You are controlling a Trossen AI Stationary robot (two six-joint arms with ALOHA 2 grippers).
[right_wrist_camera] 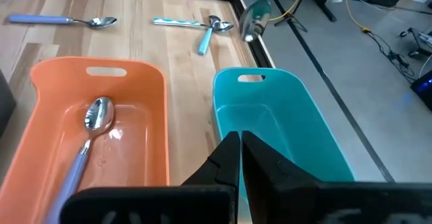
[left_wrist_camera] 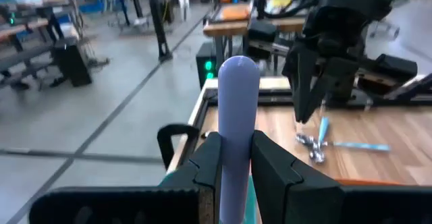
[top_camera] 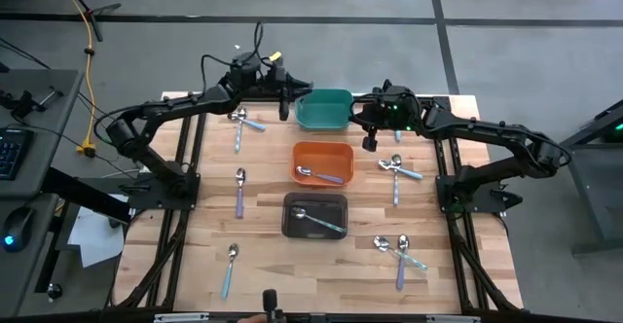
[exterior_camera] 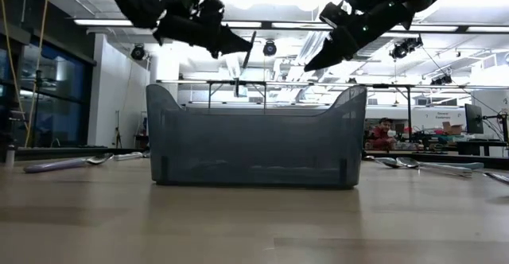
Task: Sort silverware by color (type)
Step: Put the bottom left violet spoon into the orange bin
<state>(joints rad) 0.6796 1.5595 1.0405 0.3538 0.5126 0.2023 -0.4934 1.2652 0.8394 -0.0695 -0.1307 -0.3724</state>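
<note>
The lavender spoon's handle end sticks up free past my left fingers, so my shut right gripper should open and take that handle end (exterior_camera: 254, 36).
My left gripper (top_camera: 285, 97) hovers at the left end of the teal bin (top_camera: 324, 111), shut on a lavender-handled spoon (left_wrist_camera: 237, 109). In the low view the spoon (exterior_camera: 250, 51) stands nearly upright in the air. My right gripper (top_camera: 362, 119) hangs shut and empty over the teal bin's right end (right_wrist_camera: 283, 136). The orange bin (top_camera: 323, 162) holds a lavender spoon (right_wrist_camera: 91, 133). Another spoon (top_camera: 316, 218) lies in the black bin (top_camera: 314, 198). Several spoons lie flat on the table. My left gripper pinches the spoon's lavender handle (left_wrist_camera: 236, 146) between its two fingers (left_wrist_camera: 208, 166), which lie across it. The handle's rounded end (left_wrist_camera: 237, 72) stands up past the fingers. The spoon is lifted clear of table and bins, nearly upright; the gripper hides its bowl in the wrist view.
Loose spoons lie left of the bins (top_camera: 240, 124), (top_camera: 239, 189), (top_camera: 230, 265) and right of them (top_camera: 397, 167), (top_camera: 401, 250). The three bins stand in a row down the table's middle. In the low view the black bin (exterior_camera: 254, 137) blocks the middle. A person sits far behind.
</note>
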